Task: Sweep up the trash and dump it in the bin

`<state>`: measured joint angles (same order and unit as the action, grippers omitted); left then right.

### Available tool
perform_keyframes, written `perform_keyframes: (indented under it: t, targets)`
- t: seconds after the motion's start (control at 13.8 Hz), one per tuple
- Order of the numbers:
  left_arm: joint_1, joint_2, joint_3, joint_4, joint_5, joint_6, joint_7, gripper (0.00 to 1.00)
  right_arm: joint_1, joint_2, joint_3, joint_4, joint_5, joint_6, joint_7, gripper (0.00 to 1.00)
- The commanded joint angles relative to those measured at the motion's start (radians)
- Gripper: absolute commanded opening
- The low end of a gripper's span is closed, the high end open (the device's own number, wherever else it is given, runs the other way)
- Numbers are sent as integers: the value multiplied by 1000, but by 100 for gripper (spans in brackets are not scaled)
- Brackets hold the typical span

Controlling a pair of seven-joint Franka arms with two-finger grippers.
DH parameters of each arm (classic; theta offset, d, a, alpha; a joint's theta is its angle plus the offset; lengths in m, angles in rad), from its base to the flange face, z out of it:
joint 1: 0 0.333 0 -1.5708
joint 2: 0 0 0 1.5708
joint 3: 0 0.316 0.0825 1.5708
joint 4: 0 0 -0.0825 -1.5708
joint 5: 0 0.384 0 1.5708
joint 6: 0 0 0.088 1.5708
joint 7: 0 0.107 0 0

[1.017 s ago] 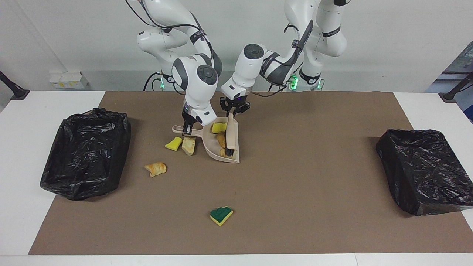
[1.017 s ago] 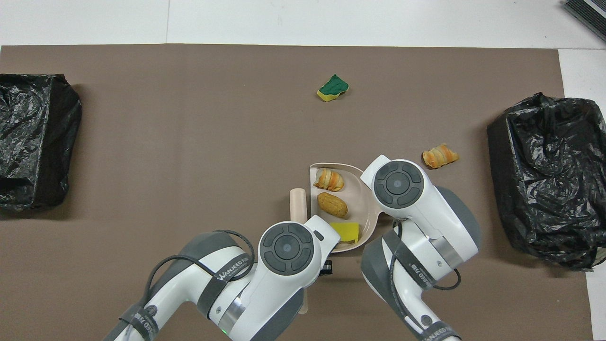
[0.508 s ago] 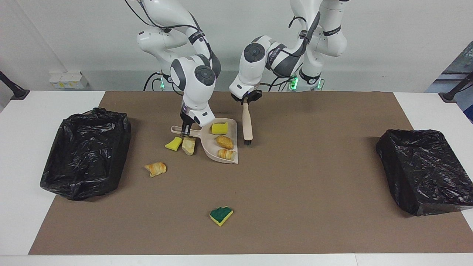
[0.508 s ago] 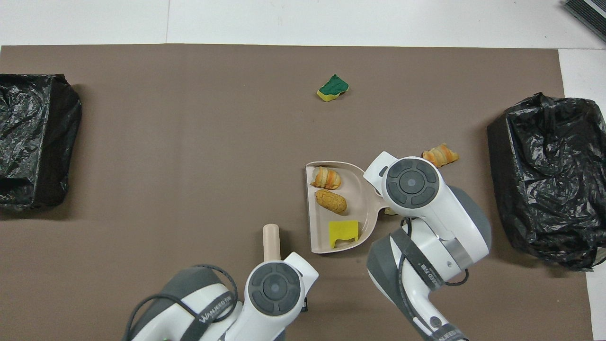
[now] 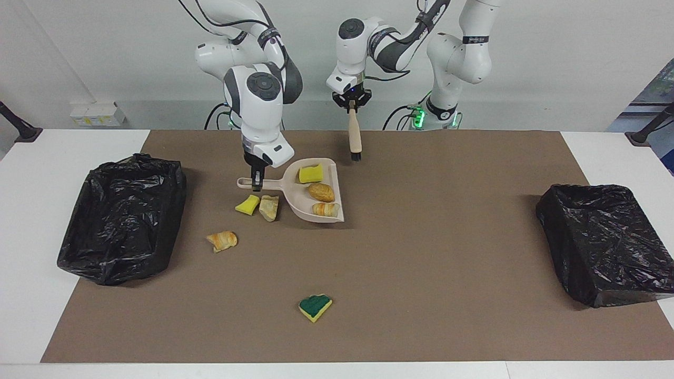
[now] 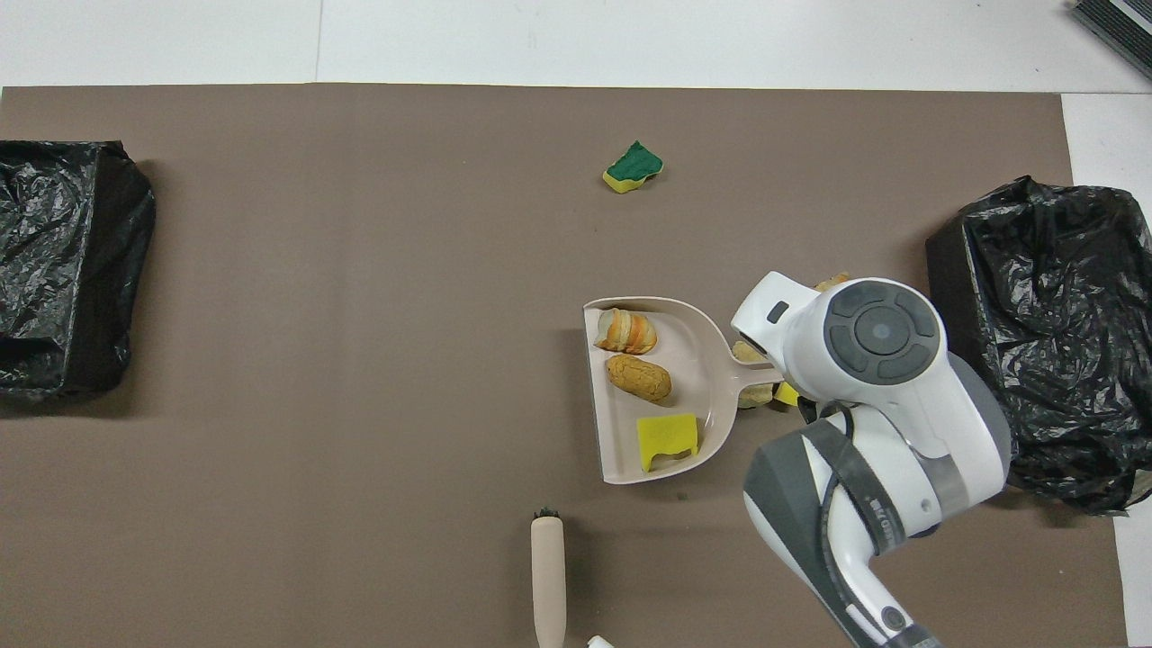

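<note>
My left gripper is to let go of the brush, setting it free on the bare mat on my side of the beige dustpan (image 6: 571, 577). The brush now hangs bristles down in the air.
My right gripper (image 5: 256, 183) is shut on the handle of the beige dustpan (image 5: 294, 199) (image 6: 695, 378), holding it level just above the mat. In the pan lie a yellow sponge chunk (image 5: 310, 173) (image 6: 668, 437), a brown bread piece (image 5: 321, 192) (image 6: 639, 376) and a striped pastry piece (image 5: 325, 209) (image 6: 627, 331). My left gripper (image 5: 351, 105) is shut on the brush (image 5: 354, 134) (image 6: 548, 576), which hangs bristles down in the air. On the mat lie a yellow chunk (image 5: 247, 204), a tan piece (image 5: 269, 207), a pastry piece (image 5: 221, 240) and a green-topped sponge (image 5: 315, 307) (image 6: 633, 167).
A black bag-lined bin (image 5: 124, 216) (image 6: 1053, 342) stands at the right arm's end of the table. Another (image 5: 605, 242) (image 6: 63, 270) stands at the left arm's end. A brown mat (image 5: 421, 273) covers the table between them.
The left gripper lifted the brush out of the dustpan and drew it up and back toward the robots. The right gripper raised and levelled the pan with three pieces in it.
</note>
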<state>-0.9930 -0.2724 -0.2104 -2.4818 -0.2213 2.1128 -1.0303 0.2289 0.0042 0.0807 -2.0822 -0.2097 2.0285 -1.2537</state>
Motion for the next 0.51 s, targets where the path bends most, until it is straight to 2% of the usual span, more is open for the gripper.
perform_keyframes:
  t: [0.0,0.22,0.44]
  targets:
    - [-12,-13,14,-43,-4,75,-4,0,-65,-13,7,22,79,16,-101,0]
    - [-3,1,14,-45,-13,108,6,0,-155,-6,5,60,179,15,-212,0]
    - [2,19,16,-45,-17,121,36,0,-241,-4,4,68,366,15,-344,0]
